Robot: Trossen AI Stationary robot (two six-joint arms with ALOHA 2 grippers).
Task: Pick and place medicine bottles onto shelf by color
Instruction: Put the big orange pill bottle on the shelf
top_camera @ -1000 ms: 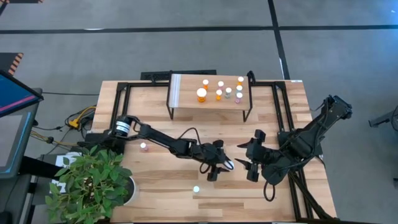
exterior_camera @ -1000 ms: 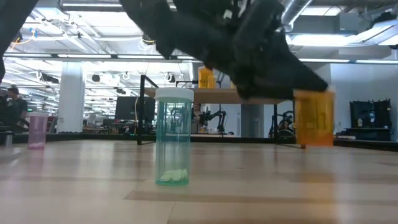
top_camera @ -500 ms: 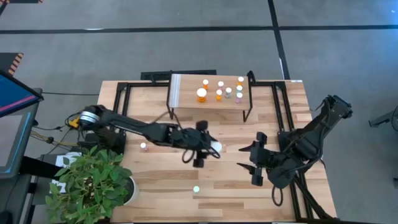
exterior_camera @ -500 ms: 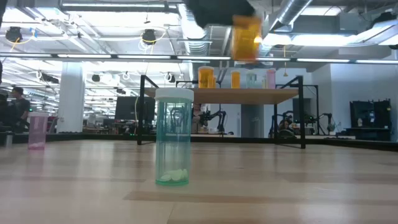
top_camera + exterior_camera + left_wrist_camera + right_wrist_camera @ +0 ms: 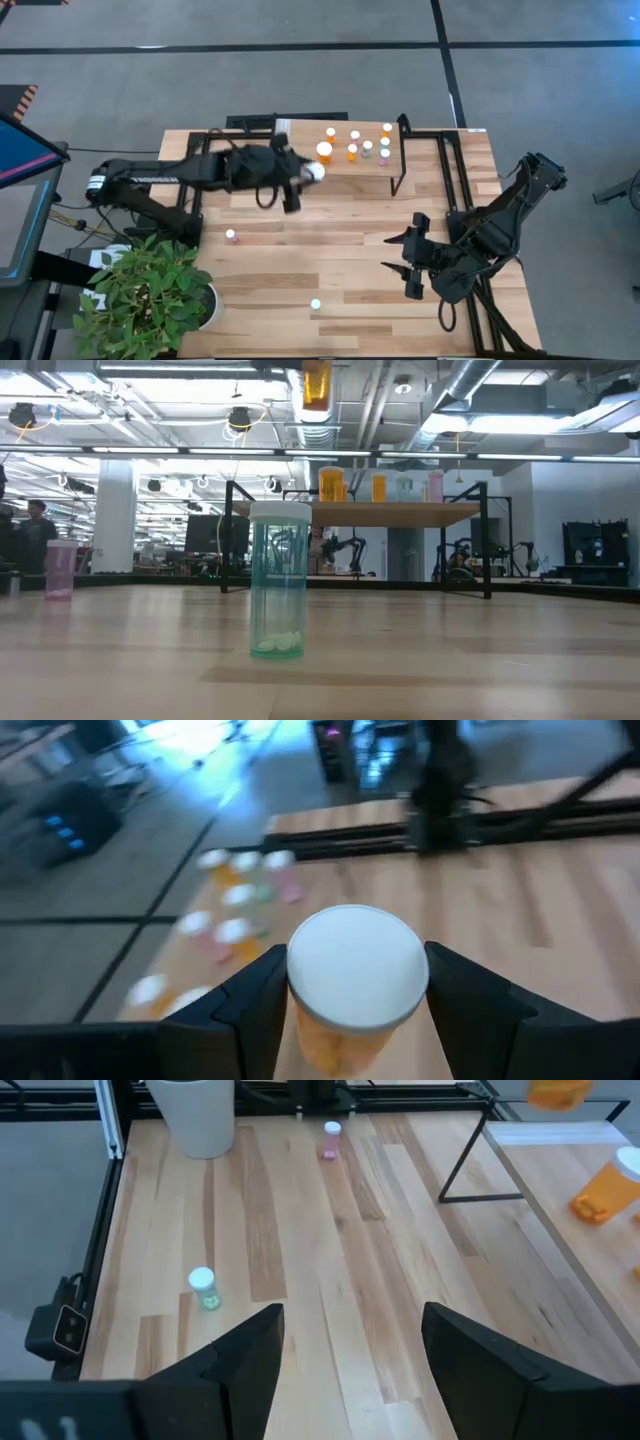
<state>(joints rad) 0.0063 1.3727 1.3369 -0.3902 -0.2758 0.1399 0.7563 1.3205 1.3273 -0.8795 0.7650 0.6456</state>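
Observation:
Next, I release the orange bottle from my left gripper on the shelf's end (image 5: 292,138) beside the pale strip, near the big orange bottle. The held bottle hangs high over the shelf's near edge.
My left gripper (image 5: 306,176) is shut on an orange medicine bottle with a white cap (image 5: 357,965). It hangs high over the near edge of the shelf (image 5: 350,166), whose left end the arm hides. The bottle's body shows at the top of the low view (image 5: 316,385). Several orange, pink and green bottles (image 5: 353,152) stand on the shelf. A green bottle (image 5: 315,304) and a pink one (image 5: 231,236) stand upright on the table. My right gripper (image 5: 405,265) waits open over the table's right part, with nothing between its fingers. My left gripper pinches the orange bottle's body just under the cap (image 5: 335,1042) between its two fingers (image 5: 262,1005), one on each side. The fingers come nearly level from the table's left, slanting a little down. The bottle stands upright, cap up, lifted clear of table and shelf.
A potted plant (image 5: 150,295) fills the near left corner. The shelf's black legs (image 5: 400,185) and a black frame (image 5: 455,180) rise along the table's far and right sides. Bare wood lies between the green bottle (image 5: 204,1288) and the pink one (image 5: 331,1138).
My left gripper has risen steeply and swung from the table's middle toward the far edge and a little left, up to the shelf. It has stayed shut on the orange bottle, which has gone from near the tabletop to high above it, still upright.

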